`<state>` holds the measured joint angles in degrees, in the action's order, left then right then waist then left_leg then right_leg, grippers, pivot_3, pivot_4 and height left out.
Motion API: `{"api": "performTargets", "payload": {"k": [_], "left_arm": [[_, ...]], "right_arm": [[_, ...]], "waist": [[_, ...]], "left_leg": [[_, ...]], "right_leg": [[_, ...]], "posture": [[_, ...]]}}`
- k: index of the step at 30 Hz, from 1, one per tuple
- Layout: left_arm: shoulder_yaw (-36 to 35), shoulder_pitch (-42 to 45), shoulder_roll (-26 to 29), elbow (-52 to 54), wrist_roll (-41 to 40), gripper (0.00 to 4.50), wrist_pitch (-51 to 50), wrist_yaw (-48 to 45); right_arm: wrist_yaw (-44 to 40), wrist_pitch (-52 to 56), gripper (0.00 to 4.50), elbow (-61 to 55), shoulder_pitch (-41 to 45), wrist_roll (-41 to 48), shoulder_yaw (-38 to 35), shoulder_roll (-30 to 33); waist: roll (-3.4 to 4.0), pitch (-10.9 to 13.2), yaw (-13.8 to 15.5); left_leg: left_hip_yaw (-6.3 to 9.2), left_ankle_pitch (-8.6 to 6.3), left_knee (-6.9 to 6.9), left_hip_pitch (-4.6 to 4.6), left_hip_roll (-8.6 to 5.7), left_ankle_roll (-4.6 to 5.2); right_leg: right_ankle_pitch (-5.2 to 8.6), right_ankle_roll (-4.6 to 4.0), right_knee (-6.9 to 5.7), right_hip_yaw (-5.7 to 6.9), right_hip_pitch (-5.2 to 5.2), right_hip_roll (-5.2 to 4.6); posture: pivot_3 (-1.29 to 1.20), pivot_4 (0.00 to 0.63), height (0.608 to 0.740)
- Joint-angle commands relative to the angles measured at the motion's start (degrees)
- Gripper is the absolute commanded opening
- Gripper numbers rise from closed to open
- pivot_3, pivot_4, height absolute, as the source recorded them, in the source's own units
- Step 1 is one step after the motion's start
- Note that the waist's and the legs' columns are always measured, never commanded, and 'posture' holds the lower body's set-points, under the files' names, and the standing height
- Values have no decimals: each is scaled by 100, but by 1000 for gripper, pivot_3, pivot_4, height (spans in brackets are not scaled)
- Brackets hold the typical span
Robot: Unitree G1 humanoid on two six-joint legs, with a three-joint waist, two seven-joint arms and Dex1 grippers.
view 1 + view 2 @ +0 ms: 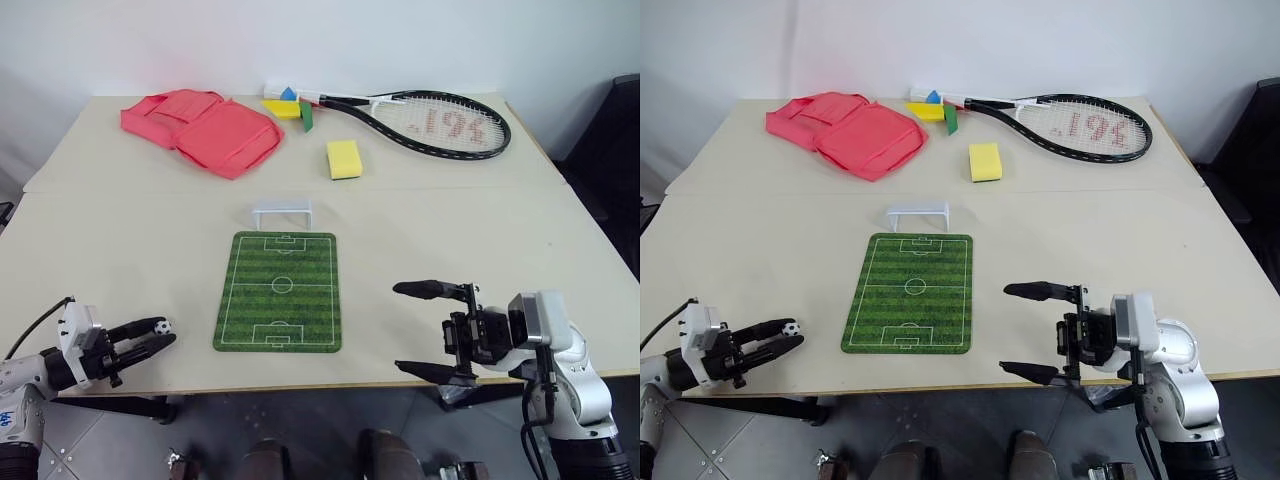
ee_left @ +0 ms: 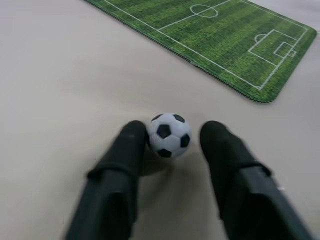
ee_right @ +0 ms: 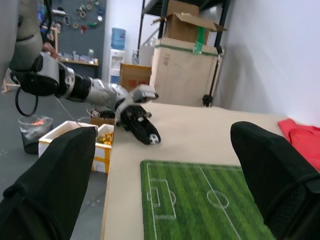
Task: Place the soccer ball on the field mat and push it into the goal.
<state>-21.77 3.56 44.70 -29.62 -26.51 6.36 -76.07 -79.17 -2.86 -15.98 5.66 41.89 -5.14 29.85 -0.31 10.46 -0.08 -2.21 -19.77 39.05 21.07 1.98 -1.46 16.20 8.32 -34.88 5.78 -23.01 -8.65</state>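
My left gripper needs to let go of the soccer ball inside the white box that is at the field mat's near end [image 1: 282, 331] [image 2: 282, 45].
The soccer ball [image 2: 170, 135], tiny and white with black patches, rests on the beige table near its front left corner, to the left of the field mat [image 1: 280, 290]. My left gripper [image 1: 158, 336] lies low over the table with the ball between its fingertips. One finger [image 2: 131, 145] touches the ball and a narrow gap shows at the other, so the gripper is open. The white goal [image 1: 282, 211] stands just past the mat's far end. My right gripper [image 1: 402, 330] hovers wide open right of the mat, pointing left, with nothing in it.
At the back of the table lie a pink bag [image 1: 205, 128], a yellow sponge [image 1: 344, 158], a tennis racket [image 1: 440, 122] and some coloured blocks [image 1: 290, 105]. The table's front edge [image 1: 300, 382] runs just below the mat and both grippers.
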Motion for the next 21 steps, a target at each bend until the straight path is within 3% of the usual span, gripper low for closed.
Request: {"api": "performTargets", "payload": {"k": [1, 4, 9, 15, 21], "left_arm": [[64, -25, 36, -149, 109, 874, 88, -71], [25, 212, -32, 37, -101, 869, -110, -23], [262, 592, -18, 1436, -602, 869, -1044, -104], [1273, 1349, -237, 2594, -249, 869, -1596, 172], [2352, 1640, -612, 2793, 354, 869, -1109, -98]], "right_arm": [[-99, -282, 4500, 47, -127, -5, -215, -5], [-359, -574, 4500, 307, -242, -40, -333, 51], [-533, -870, 4500, 582, -411, 40, -608, 63], [-1133, -1315, 4500, 1160, -580, -35, -926, 406], [-1254, -1487, 4500, 1555, -505, -67, -987, 649]], "waist": [[0, 0, 1], [0, 0, 16], [-2, -1, 61], [-2, -1, 88], [-1, -1, 60]], "left_leg": [[0, 0, 0, 0, 0, 0], [0, 0, 0, 0, 0, 0], [1, 0, 8, 4, 0, 0], [-1, 0, 9, -1, -1, 0], [-5, 1, 10, -5, 0, -2]], "right_leg": [[0, 0, 0, 0, 0, 0], [0, 0, -1, 0, 0, 0], [-1, 1, -4, -1, 1, 0], [-1, 1, -5, -4, 3, 0], [-1, 1, -3, -6, 6, 3]], "posture": [[0, 150, 740], [0, 150, 740], [0, 150, 740], [0, 150, 740], [0, 150, 740]]}}
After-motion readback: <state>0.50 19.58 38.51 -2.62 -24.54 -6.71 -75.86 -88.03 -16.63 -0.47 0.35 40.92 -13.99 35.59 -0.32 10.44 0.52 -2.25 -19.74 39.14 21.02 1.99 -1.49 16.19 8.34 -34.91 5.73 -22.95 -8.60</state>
